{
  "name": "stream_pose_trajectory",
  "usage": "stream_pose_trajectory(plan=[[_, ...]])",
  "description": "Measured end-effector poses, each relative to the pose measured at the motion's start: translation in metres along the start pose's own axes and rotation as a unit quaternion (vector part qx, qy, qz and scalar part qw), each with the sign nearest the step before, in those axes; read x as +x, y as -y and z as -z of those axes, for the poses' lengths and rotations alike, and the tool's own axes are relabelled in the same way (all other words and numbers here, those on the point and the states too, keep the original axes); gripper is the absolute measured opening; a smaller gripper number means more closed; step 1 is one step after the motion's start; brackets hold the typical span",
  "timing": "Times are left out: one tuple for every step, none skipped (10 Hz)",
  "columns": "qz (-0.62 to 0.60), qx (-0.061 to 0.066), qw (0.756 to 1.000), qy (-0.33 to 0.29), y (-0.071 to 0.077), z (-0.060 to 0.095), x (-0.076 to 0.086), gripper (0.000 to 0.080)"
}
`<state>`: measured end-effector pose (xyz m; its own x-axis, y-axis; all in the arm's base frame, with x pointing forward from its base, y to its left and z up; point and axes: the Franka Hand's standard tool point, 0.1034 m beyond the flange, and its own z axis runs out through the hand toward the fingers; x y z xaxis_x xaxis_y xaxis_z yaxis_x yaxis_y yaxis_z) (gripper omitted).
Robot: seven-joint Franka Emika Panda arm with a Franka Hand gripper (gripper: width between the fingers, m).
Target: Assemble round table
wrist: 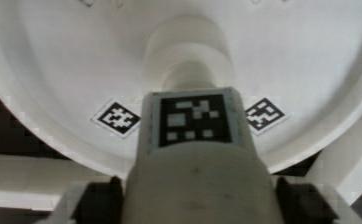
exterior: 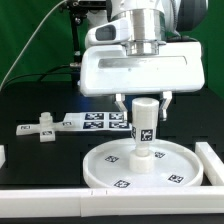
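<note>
Next, my gripper lowers the thick white post standing upright over the large white disc's centre hub (exterior: 143,167) (wrist: 190,46).
The large white disc (exterior: 140,166) lies flat on the black table, with small square tags on it. The thick white tagged post (exterior: 146,124) stands upright over the disc's centre hub, its lower end at the hub. My gripper (exterior: 144,103) is shut on the post's upper part, one finger on each side. In the wrist view the post (wrist: 197,140) runs from between my fingers (wrist: 107,196) down to the disc (wrist: 89,60), with tags on both sides of it.
The marker board (exterior: 95,121) lies behind the disc. A small white tagged part (exterior: 43,130) sits at the exterior view's left. White border bars run along the front (exterior: 50,203) and the right (exterior: 214,165).
</note>
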<state>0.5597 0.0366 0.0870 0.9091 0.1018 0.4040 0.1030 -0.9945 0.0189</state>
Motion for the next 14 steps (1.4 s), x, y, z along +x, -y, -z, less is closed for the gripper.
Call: stream_pose_trajectory(plan=[[0.001, -0.001, 1.0, -0.006, 0.0, -0.001, 0.001, 0.0407], [0.001, -0.003, 1.0, -0.011, 0.0, -0.001, 0.002, 0.0407], [0.001, -0.005, 1.0, -0.015, -0.001, -0.002, 0.003, 0.0407], [0.001, -0.006, 1.0, -0.019, -0.002, -0.003, 0.004, 0.0407], [0.001, -0.007, 1.0, -0.018, -0.002, -0.005, 0.003, 0.0407], [0.0, -0.007, 1.0, -0.018, -0.003, -0.005, 0.003, 0.0407], [-0.001, -0.008, 1.0, -0.02, -0.005, -0.004, 0.005, 0.0407], [-0.001, -0.008, 1.0, -0.021, -0.006, -0.004, 0.006, 0.0407], [0.0, -0.01, 1.0, -0.025, -0.006, -0.005, 0.006, 0.0407], [0.001, -0.012, 0.999, -0.031, -0.005, -0.008, 0.004, 0.0407], [0.003, -0.013, 0.999, -0.031, -0.003, -0.013, 0.0, 0.0407], [0.005, -0.013, 0.999, -0.031, 0.0, -0.018, -0.004, 0.0407], [0.007, -0.016, 0.999, -0.039, 0.001, -0.019, -0.004, 0.0407], [0.008, -0.02, 0.998, -0.053, 0.001, -0.019, -0.004, 0.0407]])
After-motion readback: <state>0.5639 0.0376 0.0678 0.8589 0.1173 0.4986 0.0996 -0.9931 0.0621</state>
